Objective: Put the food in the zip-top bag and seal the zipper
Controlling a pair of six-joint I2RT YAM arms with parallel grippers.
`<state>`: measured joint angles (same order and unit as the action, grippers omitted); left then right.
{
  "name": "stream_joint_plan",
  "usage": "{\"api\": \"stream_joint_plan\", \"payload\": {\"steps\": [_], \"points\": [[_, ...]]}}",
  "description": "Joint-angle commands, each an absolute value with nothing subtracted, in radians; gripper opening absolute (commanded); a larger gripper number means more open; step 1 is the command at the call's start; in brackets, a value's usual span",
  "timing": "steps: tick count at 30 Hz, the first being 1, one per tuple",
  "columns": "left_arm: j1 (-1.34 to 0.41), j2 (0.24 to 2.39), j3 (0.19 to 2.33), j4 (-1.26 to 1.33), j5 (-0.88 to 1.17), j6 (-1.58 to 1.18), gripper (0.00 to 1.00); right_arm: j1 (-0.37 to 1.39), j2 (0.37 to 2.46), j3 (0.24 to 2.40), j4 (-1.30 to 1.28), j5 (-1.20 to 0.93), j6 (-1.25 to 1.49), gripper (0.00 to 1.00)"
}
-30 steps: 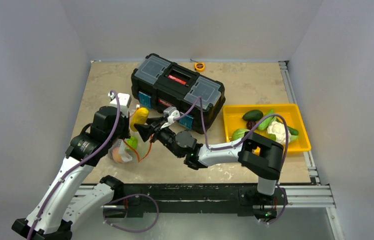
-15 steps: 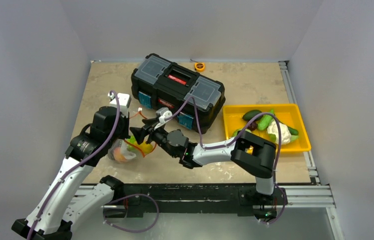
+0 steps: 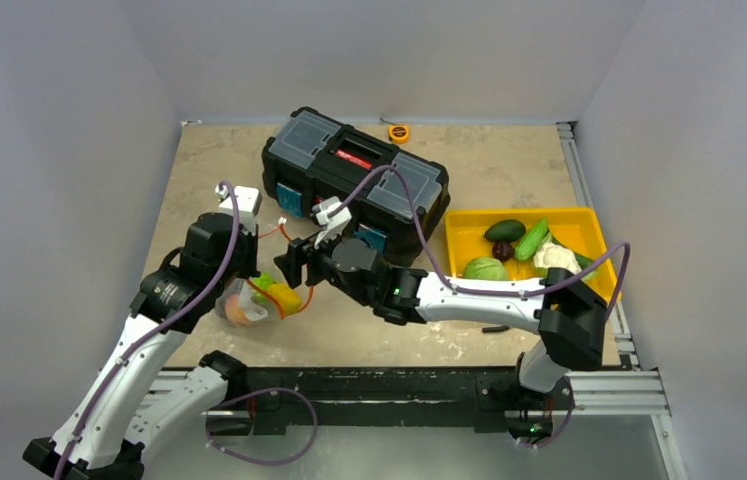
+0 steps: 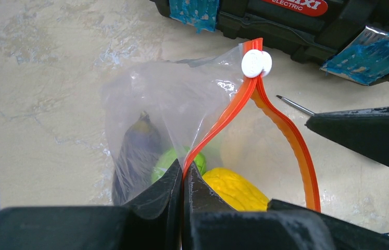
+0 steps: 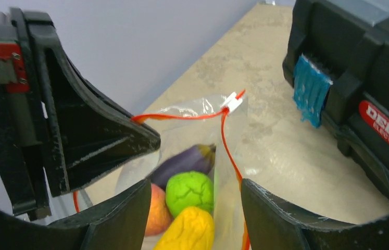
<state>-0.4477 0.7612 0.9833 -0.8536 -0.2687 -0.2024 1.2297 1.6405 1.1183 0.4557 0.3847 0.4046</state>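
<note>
The orange-red zipper's tray-side edge (image 3: pixel 310 295) (image 5: pixel 246 240) is beside the yellow piece in the zip-top bag, across from my left gripper. Next, my right gripper closes on that edge.
The clear zip-top bag (image 3: pixel 249 303) stands open on the table in front of the toolbox. My left gripper (image 4: pixel 183 179) is shut on its orange-red zipper (image 4: pixel 280 125) and holds the mouth up; a white slider (image 4: pixel 256 63) sits at the far end. Inside lie a purple eggplant (image 5: pixel 184 160), a green piece (image 5: pixel 189 190), a yellow piece (image 5: pixel 189 229) and a red-orange piece (image 5: pixel 155 211). My right gripper (image 5: pixel 195 190) is open and empty just above the bag's mouth, right of the left gripper (image 3: pixel 249 272).
The black toolbox (image 3: pixel 354 175) stands right behind the bag. The yellow tray (image 3: pixel 459 225) at the right holds a cabbage (image 3: pixel 486 268), a cauliflower (image 3: pixel 554 257), a cucumber (image 3: pixel 531 238) and dark pieces. An orange tape measure (image 3: pixel 399 132) lies at the back.
My right gripper let the yellow piece drop through the bag's mouth, and now stands open above it. The left gripper has kept its hold.
</note>
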Motion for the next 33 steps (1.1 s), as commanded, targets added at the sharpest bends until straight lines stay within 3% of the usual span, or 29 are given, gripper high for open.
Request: {"api": "stream_joint_plan", "payload": {"steps": [1, 8, 15, 19, 21, 23, 33], "points": [[-0.452, 0.752, 0.981, -0.820, -0.271, -0.216, 0.00, 1.233, 1.597, 1.183, 0.026, 0.289, 0.526, 0.63], [-0.452, 0.755, 0.979, -0.822, -0.283, -0.218, 0.00, 1.234, 1.563, 1.126, -0.008, 0.291, 0.625, 0.61], [-0.453, 0.762, 0.979, -0.824, -0.291, -0.222, 0.00, 1.234, 1.625, 1.142, 0.047, 0.238, 0.605, 0.46], [-0.453, 0.757, 0.979, -0.823, -0.291, -0.230, 0.00, 1.233, 1.646, 1.171, 0.057, 0.225, 0.595, 0.27], [-0.453, 0.759, 0.987, -0.829, -0.280, -0.233, 0.00, 1.233, 1.647, 1.202, 0.035, 0.214, 0.583, 0.11], [-0.451, 0.780, 1.029, -0.882, -0.249, -0.253, 0.00, 1.235, 1.646, 1.272, -0.049, 0.207, 0.567, 0.01], [-0.451, 0.768, 1.336, -1.241, -0.156, -0.532, 0.00, 1.232, 1.614, 1.608, -0.419, 0.088, 0.399, 0.00]]}}
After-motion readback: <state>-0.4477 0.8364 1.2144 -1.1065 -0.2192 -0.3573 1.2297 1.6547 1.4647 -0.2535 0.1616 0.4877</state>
